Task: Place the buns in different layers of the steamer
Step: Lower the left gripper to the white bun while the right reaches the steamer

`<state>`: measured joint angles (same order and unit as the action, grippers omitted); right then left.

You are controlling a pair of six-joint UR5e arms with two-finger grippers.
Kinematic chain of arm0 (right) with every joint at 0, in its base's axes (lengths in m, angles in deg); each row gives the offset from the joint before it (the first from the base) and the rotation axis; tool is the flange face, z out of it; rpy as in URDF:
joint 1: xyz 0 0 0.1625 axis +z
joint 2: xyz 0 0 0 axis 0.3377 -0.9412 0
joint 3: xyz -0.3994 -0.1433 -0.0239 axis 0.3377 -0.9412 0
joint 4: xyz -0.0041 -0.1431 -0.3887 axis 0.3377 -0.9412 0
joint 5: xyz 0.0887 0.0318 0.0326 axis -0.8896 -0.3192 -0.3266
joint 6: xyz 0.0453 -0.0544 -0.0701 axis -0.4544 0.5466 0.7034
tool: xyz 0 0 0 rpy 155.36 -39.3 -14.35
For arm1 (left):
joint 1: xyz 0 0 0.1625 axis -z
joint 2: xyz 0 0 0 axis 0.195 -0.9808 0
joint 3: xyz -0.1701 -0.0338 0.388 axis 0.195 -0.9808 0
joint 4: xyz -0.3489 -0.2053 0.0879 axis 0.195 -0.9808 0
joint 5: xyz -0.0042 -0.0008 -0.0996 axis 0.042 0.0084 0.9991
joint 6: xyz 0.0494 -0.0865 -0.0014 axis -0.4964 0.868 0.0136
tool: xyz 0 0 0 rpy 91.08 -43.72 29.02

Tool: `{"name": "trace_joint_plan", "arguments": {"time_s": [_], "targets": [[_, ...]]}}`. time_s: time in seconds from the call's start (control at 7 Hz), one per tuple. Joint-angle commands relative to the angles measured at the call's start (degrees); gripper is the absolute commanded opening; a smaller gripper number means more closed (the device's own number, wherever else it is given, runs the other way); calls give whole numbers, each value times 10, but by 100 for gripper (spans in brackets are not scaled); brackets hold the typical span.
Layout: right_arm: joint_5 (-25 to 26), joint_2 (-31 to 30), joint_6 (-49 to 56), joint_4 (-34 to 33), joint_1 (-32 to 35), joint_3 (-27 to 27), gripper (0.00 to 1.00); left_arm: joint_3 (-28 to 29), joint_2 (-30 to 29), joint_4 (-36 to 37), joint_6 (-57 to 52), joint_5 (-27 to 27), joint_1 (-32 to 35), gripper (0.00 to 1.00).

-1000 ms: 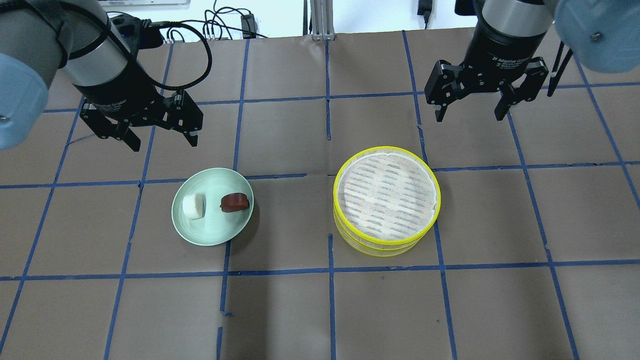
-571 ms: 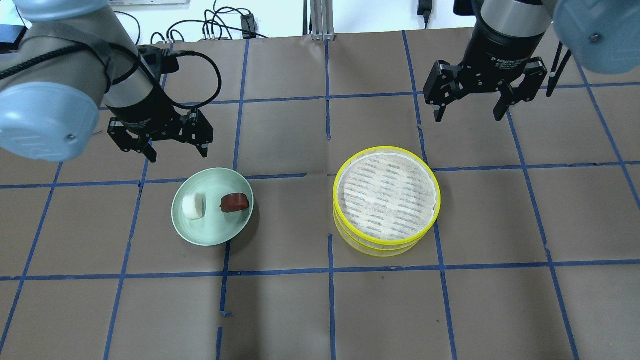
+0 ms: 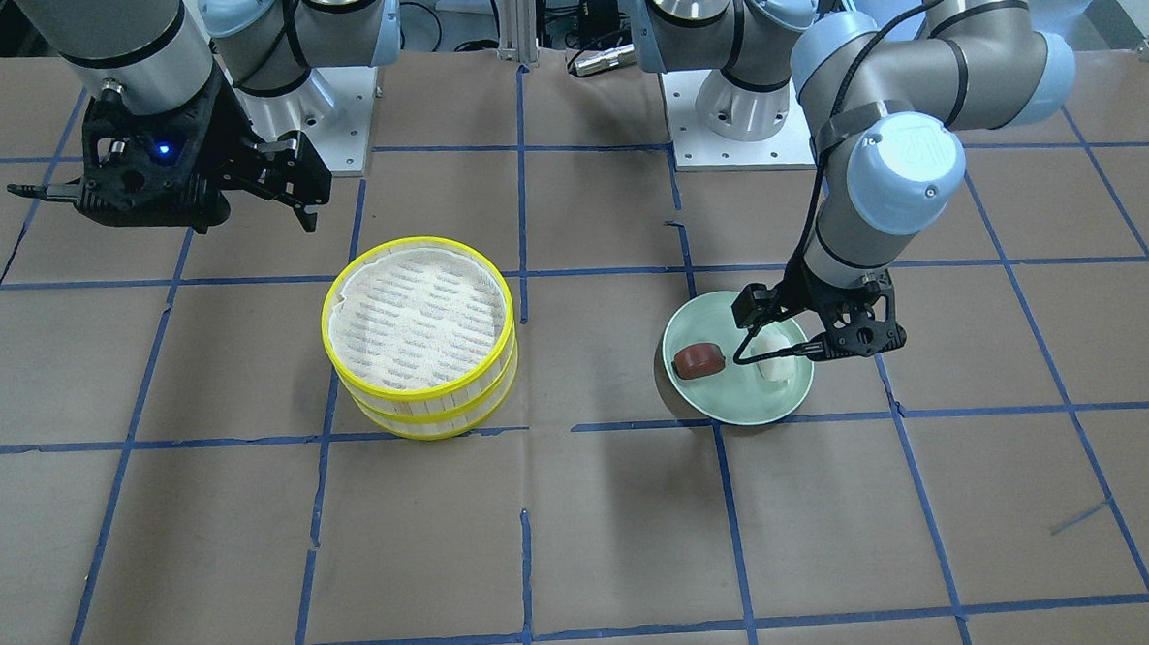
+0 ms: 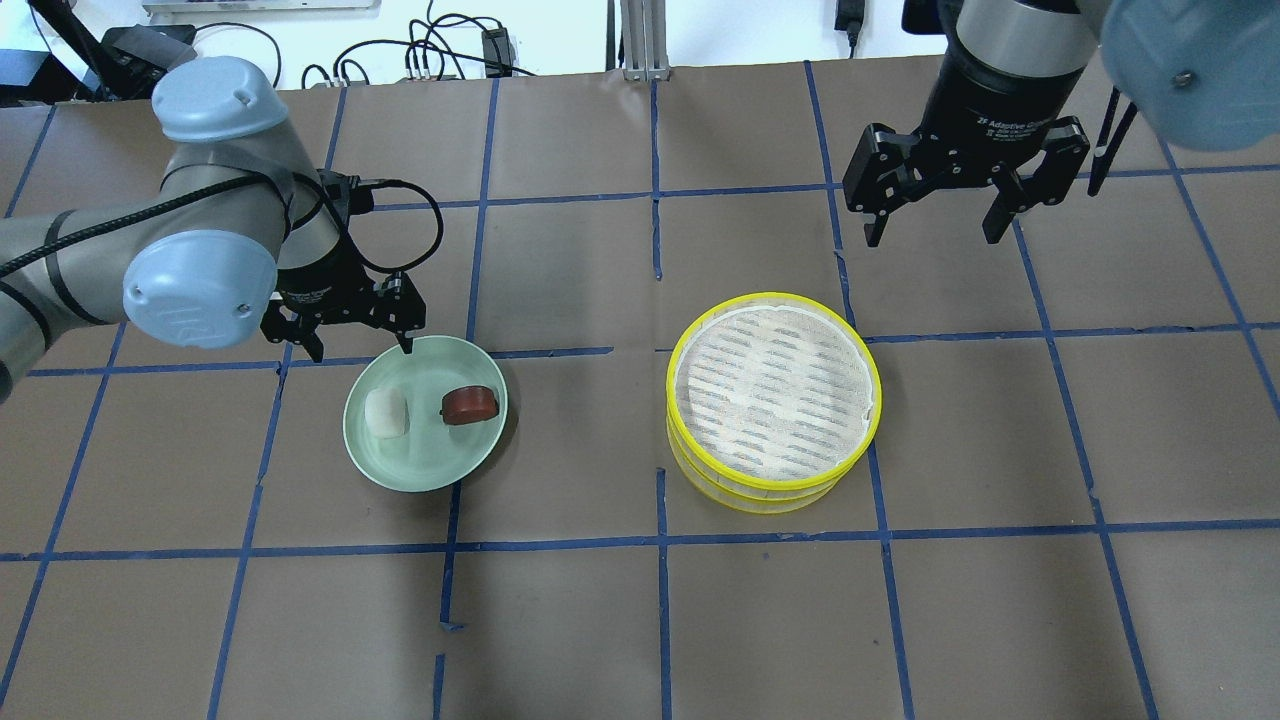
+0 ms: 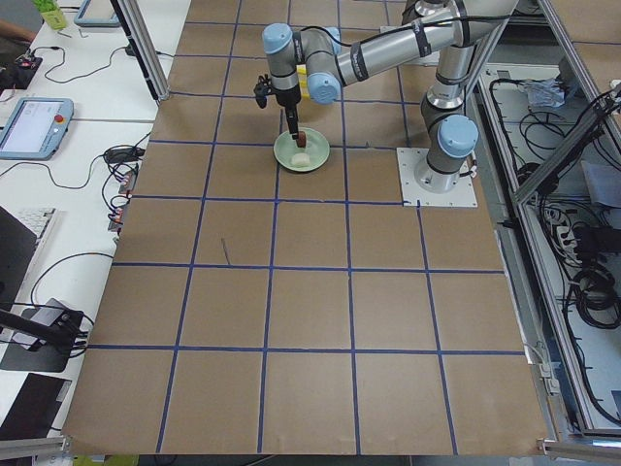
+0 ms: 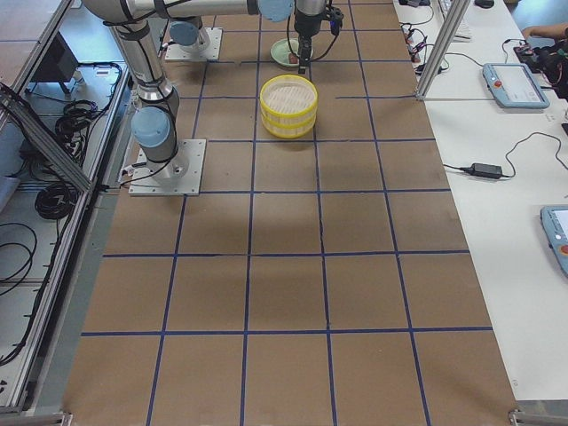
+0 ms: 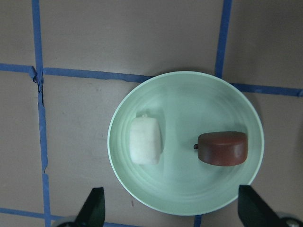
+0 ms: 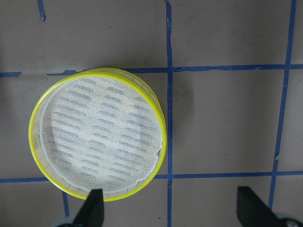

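Note:
I should next move my left gripper to the white bun on the pale green plate and close it on the white bun's middle (image 3: 775,347) (image 7: 145,141).
The white bun (image 4: 387,412) and the reddish-brown bun (image 4: 469,404) lie side by side on a pale green plate (image 4: 425,465). Both also show in the left wrist view, white (image 7: 146,140) and brown (image 7: 222,148). My left gripper (image 4: 362,350) is open and empty, hovering above the plate's far edge. The two steamer layers (image 4: 773,296) are stacked at centre right, and the top one holds nothing. My right gripper (image 4: 935,238) is open and empty, high above the table beyond the steamer. The steamer (image 8: 31,137) shows below it in the right wrist view.
Brown paper with blue tape lines covers the table (image 4: 640,620). Cables and the aluminium post (image 4: 640,40) lie along the far edge. The arm bases (image 3: 720,113) stand on the robot's side.
My left gripper has come down and moved toward the plate, from the table beyond it to just over its far edge. My right gripper has barely shifted. The buns and steamer have not moved.

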<state>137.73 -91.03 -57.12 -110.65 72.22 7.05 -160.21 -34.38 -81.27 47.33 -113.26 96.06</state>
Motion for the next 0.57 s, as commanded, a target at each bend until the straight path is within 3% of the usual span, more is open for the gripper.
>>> {"name": "trace_joint_plan", "arguments": {"time_s": [0.0, 0.43], "targets": [[1, -3, -1, 1, 1, 0, 100, -26, -43, 68, -1, -8, -3, 100], [2, -3, 0, -1, 2, 5, 100, -30, -66, 92, -3, -8, -14, 99]]}}
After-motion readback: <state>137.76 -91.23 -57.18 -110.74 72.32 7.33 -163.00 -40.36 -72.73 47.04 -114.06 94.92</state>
